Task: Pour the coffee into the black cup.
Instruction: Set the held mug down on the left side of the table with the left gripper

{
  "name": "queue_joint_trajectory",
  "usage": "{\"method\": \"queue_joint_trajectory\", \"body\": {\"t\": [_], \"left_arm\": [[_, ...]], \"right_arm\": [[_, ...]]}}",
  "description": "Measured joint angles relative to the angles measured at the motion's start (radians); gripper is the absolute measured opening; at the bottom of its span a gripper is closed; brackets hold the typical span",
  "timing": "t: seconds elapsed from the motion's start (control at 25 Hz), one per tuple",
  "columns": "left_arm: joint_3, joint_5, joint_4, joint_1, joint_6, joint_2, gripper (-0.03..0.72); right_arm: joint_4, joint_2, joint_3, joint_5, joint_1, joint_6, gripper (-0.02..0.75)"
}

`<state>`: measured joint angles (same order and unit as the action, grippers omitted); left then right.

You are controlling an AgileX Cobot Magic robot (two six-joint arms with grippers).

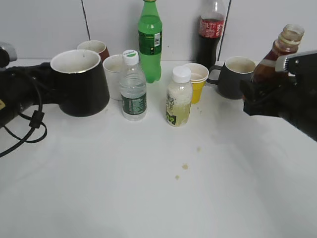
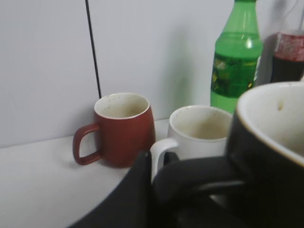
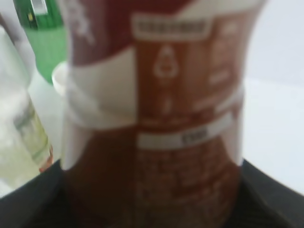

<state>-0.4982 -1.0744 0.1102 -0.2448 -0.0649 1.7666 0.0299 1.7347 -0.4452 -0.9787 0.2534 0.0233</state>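
I will set the black cup down with my left gripper on the table (image 1: pixel 90 117) in front of the dark-red mug.
The glossy black cup (image 1: pixel 79 82) with a cream interior is held at the left, a little above the table. My left gripper (image 1: pixel 47 82) is shut on its handle. In the left wrist view the cup (image 2: pixel 270 142) fills the right side and its handle runs into my gripper (image 2: pixel 190 190). The uncapped coffee bottle (image 1: pixel 277 57) with a red-brown and white label is at the far right, tilted right, held by my right gripper (image 1: pixel 262 94). In the right wrist view the bottle (image 3: pixel 156 118) fills the frame between the jaws (image 3: pixel 152 199).
At the back stand a dark-red mug (image 1: pixel 94 48), a white mug (image 1: pixel 113 74), a green bottle (image 1: pixel 149 42), a cola bottle (image 1: pixel 210 34), a yellow paper cup (image 1: pixel 197 82) and a dark-grey mug (image 1: pixel 235 77). A water bottle (image 1: pixel 132 87) and a pale drink bottle (image 1: pixel 178 99) stand mid-table.
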Motion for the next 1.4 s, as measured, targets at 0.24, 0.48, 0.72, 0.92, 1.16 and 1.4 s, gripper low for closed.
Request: {"method": "queue_joint_trajectory", "body": {"t": [0.24,0.48,0.72,0.92,1.16,1.4], "left_arm": [[-0.009,-0.073,-0.178,0.008,0.065,0.157,0.044],[-0.097,-0.071,-0.218,0.013,0.072,0.302,0.044],[-0.207,-0.080,-0.218,0.013,0.071,0.404,0.044],[-0.277,-0.109,-0.219,0.013,0.065,0.463,0.044],[-0.259,-0.119,-0.221,0.002,0.065,0.467,0.128],[-0.207,-0.128,-0.226,-0.005,0.065,0.444,0.305]], "right_arm": [[-0.010,0.169,0.000,-0.112,0.000,-0.001,0.503],[-0.030,0.272,-0.006,-0.185,0.000,-0.002,0.503],[-0.030,0.299,-0.038,-0.192,0.000,-0.001,0.503],[-0.030,0.340,-0.079,-0.196,0.000,-0.002,0.503],[-0.018,0.388,-0.109,-0.197,0.000,-0.002,0.503],[-0.018,0.427,-0.127,-0.201,0.000,-0.002,0.503]]}}
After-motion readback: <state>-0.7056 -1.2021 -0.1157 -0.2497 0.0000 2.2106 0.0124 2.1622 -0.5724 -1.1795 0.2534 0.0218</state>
